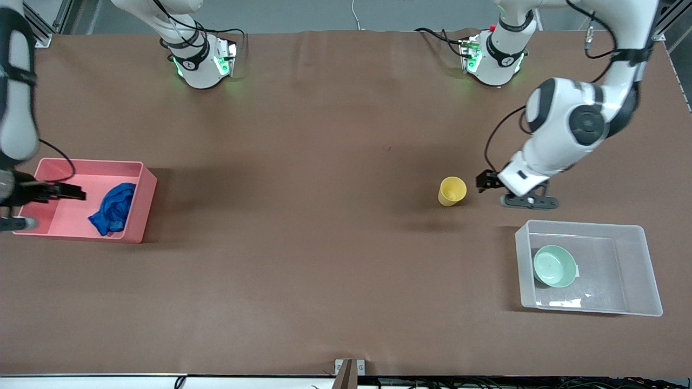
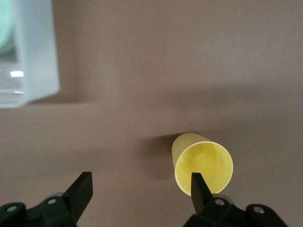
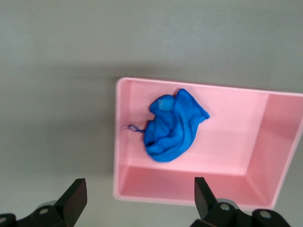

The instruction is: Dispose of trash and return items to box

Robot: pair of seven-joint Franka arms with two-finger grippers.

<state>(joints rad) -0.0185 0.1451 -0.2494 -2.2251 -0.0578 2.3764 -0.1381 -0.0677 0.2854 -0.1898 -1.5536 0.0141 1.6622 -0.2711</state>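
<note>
Next, my left gripper closes on the yellow cup's rim (image 1: 458, 201) (image 2: 176, 178) at the side that faces the clear box, with one of its fingers inside the cup.
The blue cloth wad (image 1: 113, 208) lies in the pink bin (image 1: 138, 178) at the right arm's end of the table; the right wrist view shows the cloth (image 3: 173, 125) in the bin (image 3: 279, 132). My right gripper (image 1: 47, 207) is open and empty over the bin's outer end (image 3: 139, 198). The yellow cup (image 1: 452, 191) stands on the table. My left gripper (image 1: 493, 190) is open just beside it; in the left wrist view (image 2: 142, 189) one fingertip (image 2: 199, 187) overlaps the cup's rim (image 2: 203, 163). The mint-green bowl (image 1: 554, 266) sits in the clear box (image 1: 632, 270).
The clear box is nearer to the front camera than the cup, toward the left arm's end; its corner (image 2: 38, 56) and the bowl's edge (image 2: 7, 28) show in the left wrist view. Bare brown table lies between the pink bin and the cup.
</note>
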